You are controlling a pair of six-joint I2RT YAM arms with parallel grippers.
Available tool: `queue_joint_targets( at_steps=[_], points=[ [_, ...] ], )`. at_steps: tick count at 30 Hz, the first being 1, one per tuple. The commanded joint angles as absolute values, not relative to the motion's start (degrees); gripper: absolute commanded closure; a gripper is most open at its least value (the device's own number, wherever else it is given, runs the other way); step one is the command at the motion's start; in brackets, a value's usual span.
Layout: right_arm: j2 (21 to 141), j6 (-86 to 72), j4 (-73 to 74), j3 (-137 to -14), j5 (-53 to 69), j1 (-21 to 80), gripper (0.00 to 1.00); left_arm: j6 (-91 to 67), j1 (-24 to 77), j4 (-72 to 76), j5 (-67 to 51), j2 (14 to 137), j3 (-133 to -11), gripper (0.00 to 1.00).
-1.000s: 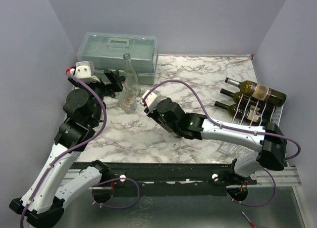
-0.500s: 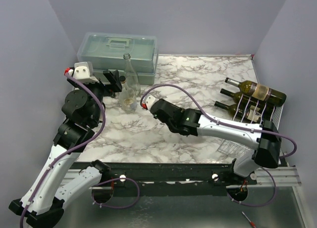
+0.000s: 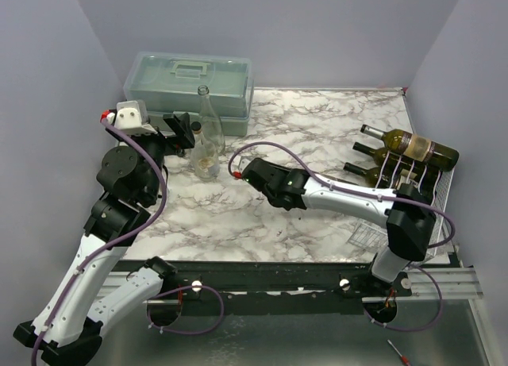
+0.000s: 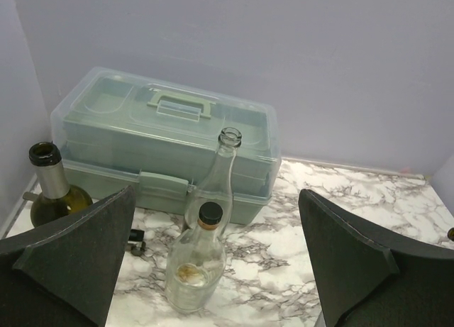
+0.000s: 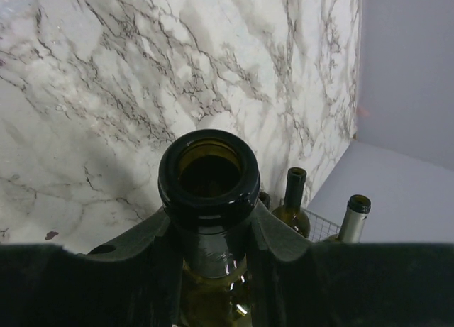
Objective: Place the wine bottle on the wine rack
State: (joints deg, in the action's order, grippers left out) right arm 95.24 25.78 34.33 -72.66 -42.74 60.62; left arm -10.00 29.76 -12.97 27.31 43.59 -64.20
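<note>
The wine bottle will leave my right gripper on the wine rack's free front slot (image 3: 387, 208) beside the lying dark bottles.
My right gripper (image 5: 209, 224) is shut on the neck of a dark green wine bottle (image 5: 208, 172), whose open mouth faces the camera. In the top view the right gripper (image 3: 274, 187) is over the table's middle and the held bottle is hidden under the arm. The white wire wine rack (image 3: 406, 181) stands at the right edge with three dark bottles lying on it; its grid (image 5: 323, 226) and two bottle necks show beyond the held bottle. My left gripper (image 4: 213, 270) is open and empty, with its fingers (image 4: 78, 249) wide apart, at the far left (image 3: 184, 132).
A translucent grey-green toolbox (image 3: 190, 84) stands at the back left. A tall clear bottle (image 4: 221, 172) and a short clear bottle with a black cap (image 4: 195, 259) stand before it. Another dark bottle (image 4: 51, 189) stands left of them, by the wall.
My right arm has stretched out and its wrist has turned, so the white camera housing no longer shows from above. The left arm has barely shifted.
</note>
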Motion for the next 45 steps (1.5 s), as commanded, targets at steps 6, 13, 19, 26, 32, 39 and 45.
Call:
queue_joint_targets(
  at_steps=[6,13,19,26,32,39,45],
  points=[
    [100.9,26.9,45.1,-75.6,-46.5,57.9,0.99,-10.3,30.7,-12.6,26.5,42.5,-63.7,0.01],
    [102.3,24.1,49.1,-75.0,-47.0,56.4,0.99,-10.3,31.1,-12.6,26.6,42.5,-63.7,0.01],
    [102.1,24.1,48.8,-73.6,-46.6,55.2,0.99,-10.4,31.2,-12.6,26.5,42.6,-63.7,0.01],
    [103.8,22.0,51.7,-74.2,-47.9,54.2,1.0,-10.4,31.3,-12.6,26.5,42.7,-63.7,0.01],
    [105.8,20.2,54.5,-74.4,-50.1,53.6,1.0,-10.3,31.5,-12.5,26.5,42.7,-63.7,0.01],
    [106.6,19.4,55.6,-72.6,-50.6,52.8,1.0,-10.3,31.7,-12.5,26.6,42.6,-63.6,0.01],
    [106.2,20.4,52.5,-69.4,-50.5,50.3,0.99,-10.4,32.1,-12.4,26.5,42.4,-63.6,0.01]
  ],
)
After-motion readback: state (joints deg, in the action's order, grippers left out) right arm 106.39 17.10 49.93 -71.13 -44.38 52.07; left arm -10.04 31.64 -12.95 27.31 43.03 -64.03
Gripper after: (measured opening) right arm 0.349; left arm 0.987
